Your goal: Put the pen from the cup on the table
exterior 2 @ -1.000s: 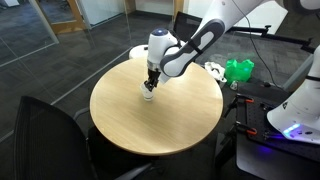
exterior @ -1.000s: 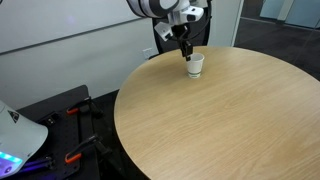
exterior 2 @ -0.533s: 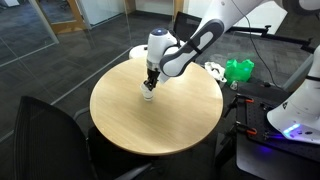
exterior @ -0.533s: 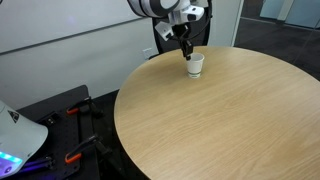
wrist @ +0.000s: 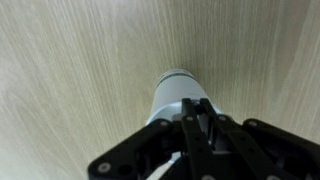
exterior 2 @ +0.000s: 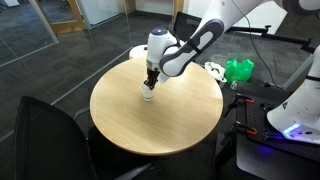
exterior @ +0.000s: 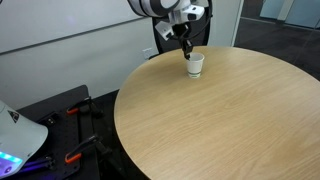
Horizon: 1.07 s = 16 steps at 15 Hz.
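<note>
Next, my gripper needs to lift the thin dark pen up out of the white cup; it's too early to let go of the pen.
The white cup (exterior: 196, 67) stands upright near the far edge of the round wood-grain table (exterior: 230, 120). It also shows in the exterior view (exterior 2: 147, 96) and in the wrist view (wrist: 178, 95). My gripper (exterior: 186, 52) points straight down over the cup's rim, seen in both exterior views (exterior 2: 149, 82). In the wrist view its black fingers (wrist: 197, 120) are pressed close together right above the cup's mouth. The thin dark pen sits between the fingertips and is almost wholly hidden by them. The table top shows in the other views too (exterior 2: 160, 125) (wrist: 70, 70).
A black office chair (exterior 2: 40, 135) stands at the table's near side and another chair (exterior: 163, 40) behind the cup. A green object (exterior 2: 238, 70) and white equipment (exterior 2: 295, 115) lie beside the table. A white device (exterior: 15, 135) sits on the floor.
</note>
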Tool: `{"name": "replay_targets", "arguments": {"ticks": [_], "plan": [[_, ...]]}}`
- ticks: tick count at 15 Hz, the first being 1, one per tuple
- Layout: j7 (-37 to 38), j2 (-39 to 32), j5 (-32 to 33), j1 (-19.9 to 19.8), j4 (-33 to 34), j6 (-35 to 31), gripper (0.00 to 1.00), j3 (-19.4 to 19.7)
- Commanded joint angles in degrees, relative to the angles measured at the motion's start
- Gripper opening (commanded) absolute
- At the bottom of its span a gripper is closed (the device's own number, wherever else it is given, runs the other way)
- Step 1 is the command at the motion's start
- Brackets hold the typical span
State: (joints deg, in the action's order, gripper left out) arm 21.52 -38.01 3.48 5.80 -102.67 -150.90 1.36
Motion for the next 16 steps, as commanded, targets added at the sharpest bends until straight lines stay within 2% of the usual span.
{"name": "replay_targets", "arguments": {"ticks": [1, 9, 16], "plan": [[-1.83, 0.98, -1.44, 0.68, 0.17, 1.09, 0.03, 0.72], [-0.25, 5.67, -0.66, 2.06, -2.85, 1.13, 0.03, 1.48], [1.12, 14.31, 1.79, 4.31, -9.7, 0.45, 0.03, 3.31]]}}
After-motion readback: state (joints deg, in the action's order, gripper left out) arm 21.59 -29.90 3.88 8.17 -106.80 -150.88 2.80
